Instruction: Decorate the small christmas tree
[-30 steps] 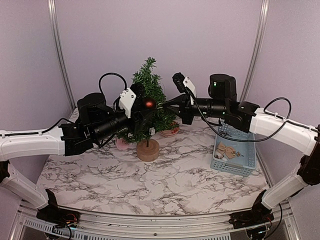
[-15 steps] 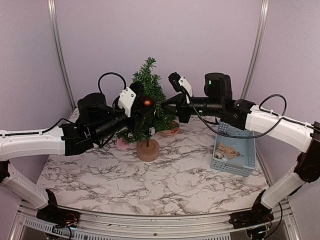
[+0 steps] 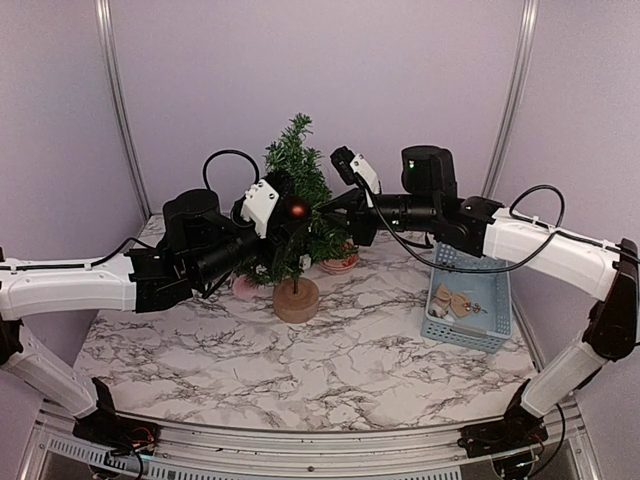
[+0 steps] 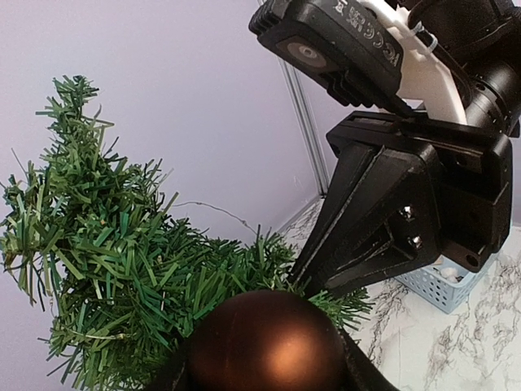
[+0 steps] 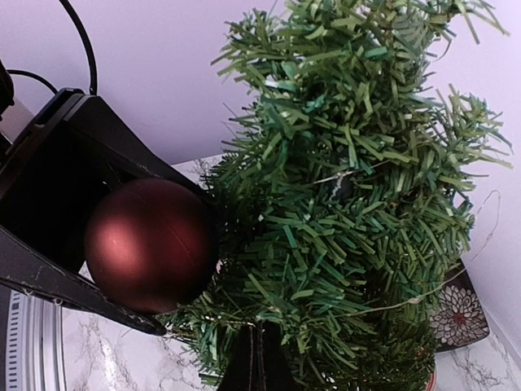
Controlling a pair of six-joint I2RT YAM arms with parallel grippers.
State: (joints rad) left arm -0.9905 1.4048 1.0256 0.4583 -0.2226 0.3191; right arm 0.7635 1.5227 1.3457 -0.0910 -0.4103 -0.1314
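Note:
The dark-red ball ornament, now pressed against the tree at mid-height, will be let go by my left gripper close to where it is now, to hang from a branch (image 3: 305,250) at the front of the tree.
The small christmas tree (image 3: 300,170) stands at the back middle of the table on its round tan base (image 3: 296,300). My left gripper (image 3: 297,212) holds a shiny dark-red ball ornament (image 3: 297,208) at the tree's front, at mid-height. The left wrist view has the ball (image 4: 264,338) at the bottom edge, with the green branches (image 4: 122,261) just behind it. My right gripper (image 3: 325,210) is shut, its tips (image 5: 260,358) buried in the branches (image 5: 350,220) right beside the ball (image 5: 151,244). Whether they pinch anything is hidden.
A light-blue basket (image 3: 470,335) holding small ornaments sits at the right of the marble table. A patterned dish (image 3: 340,264) lies behind the tree and a pink object (image 3: 243,288) lies left of its base. Purple walls close in behind.
The right arm has moved left, bringing its shut gripper deeper into the tree. The left arm has edged right with the ball, closer to the branches.

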